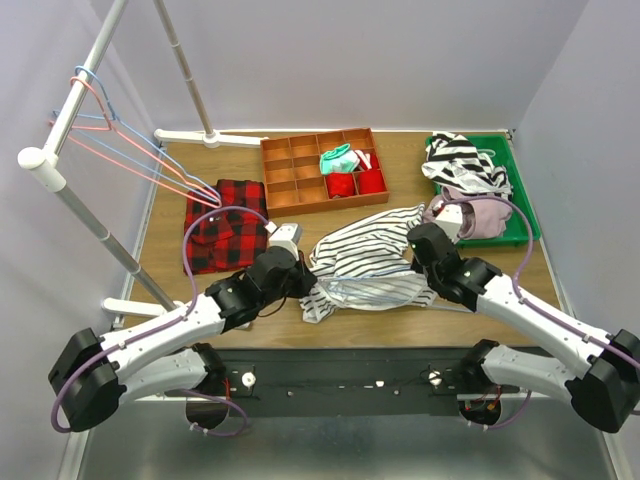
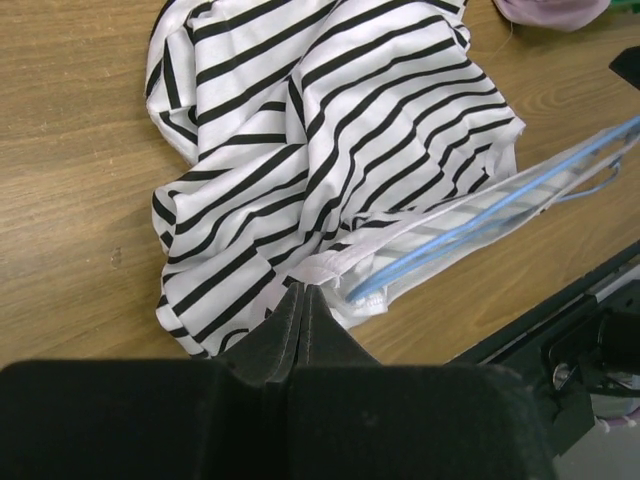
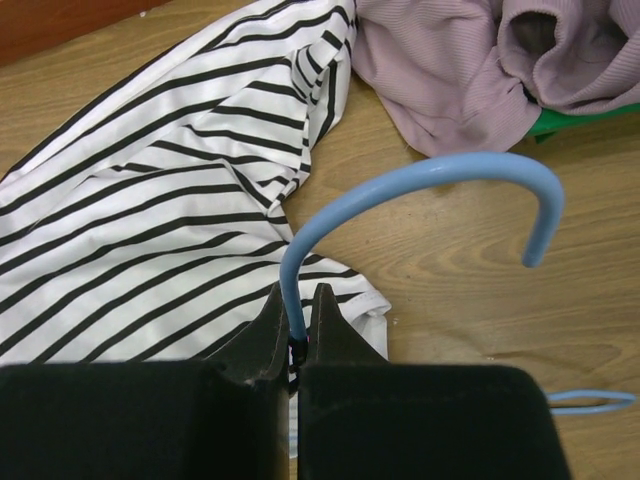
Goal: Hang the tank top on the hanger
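The hanger's other end sticks out while my left gripper pinches only the white hem, so next I lift the hanger and grip its covered end (image 2: 366, 291).
The tank top (image 1: 365, 262), white with thin black stripes, lies crumpled on the table's middle. The light-blue wire hanger (image 3: 450, 175) lies partly inside its near hem, and its bar shows through the fabric in the left wrist view (image 2: 420, 255). My right gripper (image 1: 425, 250) is shut on the hanger's neck just below the hook (image 3: 300, 312), at the tank top's right edge (image 3: 150, 250). My left gripper (image 1: 300, 280) is shut with its tips (image 2: 303, 290) on the white hem of the tank top (image 2: 330, 130), beside the hanger's end.
A red-black plaid shirt (image 1: 225, 222) lies at the left. A brown compartment tray (image 1: 285, 185) stands at the back. A green bin (image 1: 525, 215) at the right holds a broad-striped garment (image 1: 462, 160) and a mauve one (image 1: 475, 218). Pink-red hangers (image 1: 130, 150) hang on the rack at far left.
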